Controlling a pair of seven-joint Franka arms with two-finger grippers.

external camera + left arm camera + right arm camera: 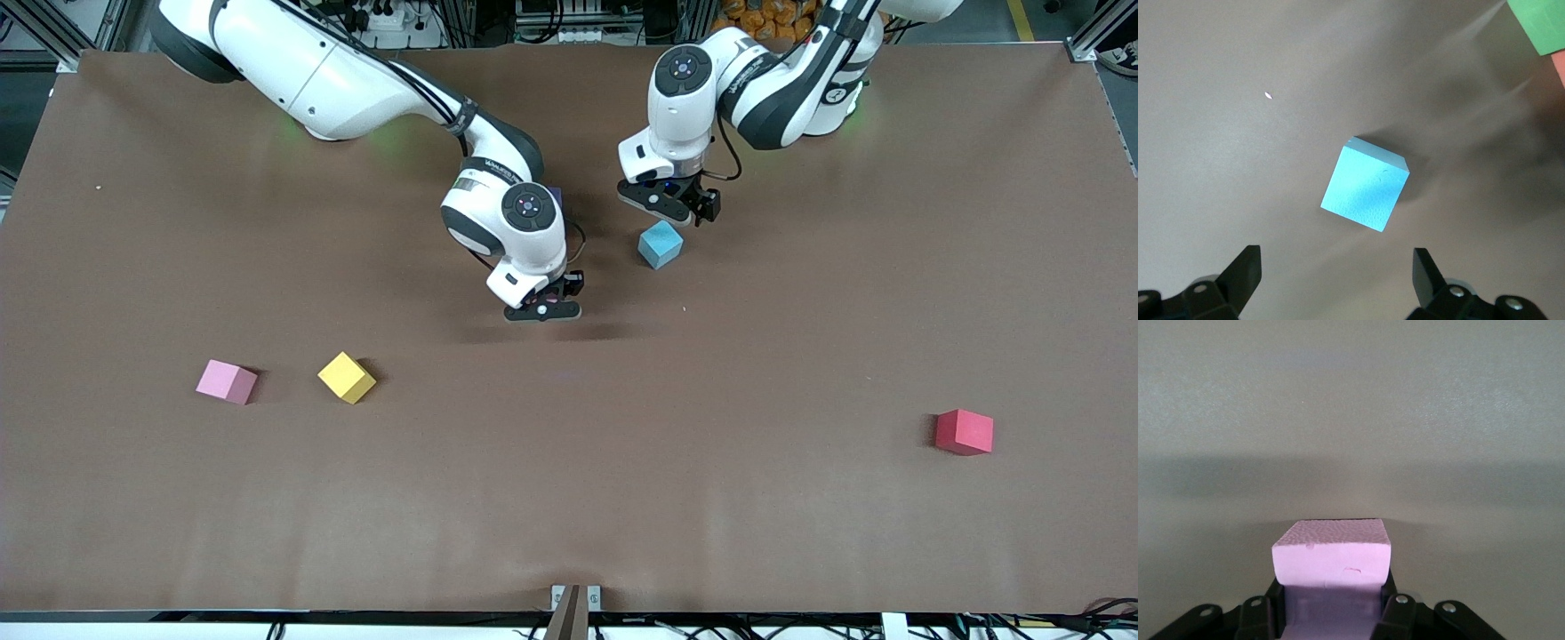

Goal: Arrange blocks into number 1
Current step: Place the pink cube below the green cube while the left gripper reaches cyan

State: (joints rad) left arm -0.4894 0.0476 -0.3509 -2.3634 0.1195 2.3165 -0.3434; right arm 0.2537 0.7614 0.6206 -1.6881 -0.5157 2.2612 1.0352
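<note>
The light blue block (661, 244) (1365, 188) is next for my left gripper, which should go down and close on its opposite sides to hold it across the middle.
My right gripper (543, 308) hangs over the middle of the table, shut on a pale purple block (1331, 555) that fills the gap between its fingers (1394, 608). My left gripper (673, 206) hovers open just above a light blue block (661, 244), which lies tilted on the table (1365, 189) ahead of the spread fingertips (1249, 267) and clear of them. A corner of a green block (1538, 23) and an edge of an orange block (1560, 70) show in the left wrist view; the right arm hides them in the front view.
A pink block (227, 380) and a yellow block (347, 377) lie side by side toward the right arm's end, nearer the front camera. A red block (964, 432) sits alone toward the left arm's end. Brown table (622, 498) all round.
</note>
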